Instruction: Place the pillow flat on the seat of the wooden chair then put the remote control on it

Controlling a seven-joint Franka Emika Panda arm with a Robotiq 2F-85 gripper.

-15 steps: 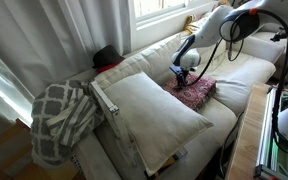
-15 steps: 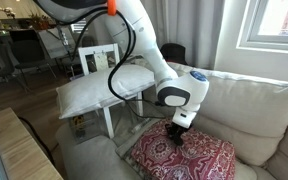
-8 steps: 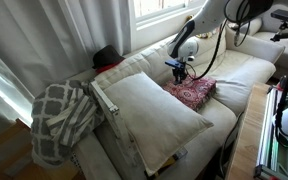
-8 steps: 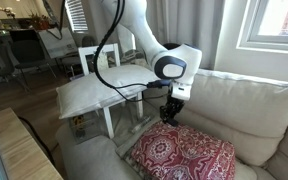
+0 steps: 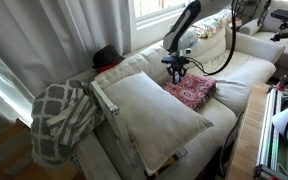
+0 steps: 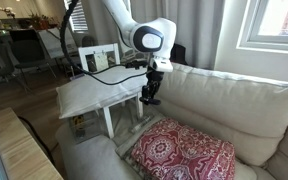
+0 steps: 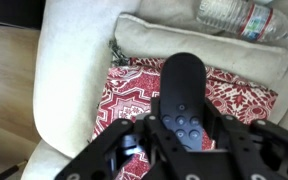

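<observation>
The robot's gripper will release the remote control on the far half of the cream-white pillow (image 5: 143, 94), away from the wooden table.
My gripper (image 7: 184, 128) is shut on the remote control (image 7: 182, 92), a slim dark oblong with round buttons. It hangs in the air above the small red patterned cushion (image 7: 129, 92). In the second exterior view the gripper (image 5: 176, 73) (image 6: 148, 99) is between the red cushion (image 5: 192, 93) (image 6: 184, 152) and the pillow. The pillow (image 5: 152, 112) (image 6: 96, 93), large and cream-white, lies flat on the seat of the wooden chair (image 6: 106, 56), whose pale frame shows along the pillow's edge (image 5: 101, 99).
The long cream sofa (image 6: 246, 105) holds the red cushion. A clear water bottle (image 7: 239, 16) lies on the sofa beyond the cushion. A grey and white patterned blanket (image 5: 60, 116) hangs beside the chair. A wooden table edge (image 6: 19, 150) is near.
My gripper has lifted from the red cushion with the remote in it and moved up and toward the chair and pillow.
</observation>
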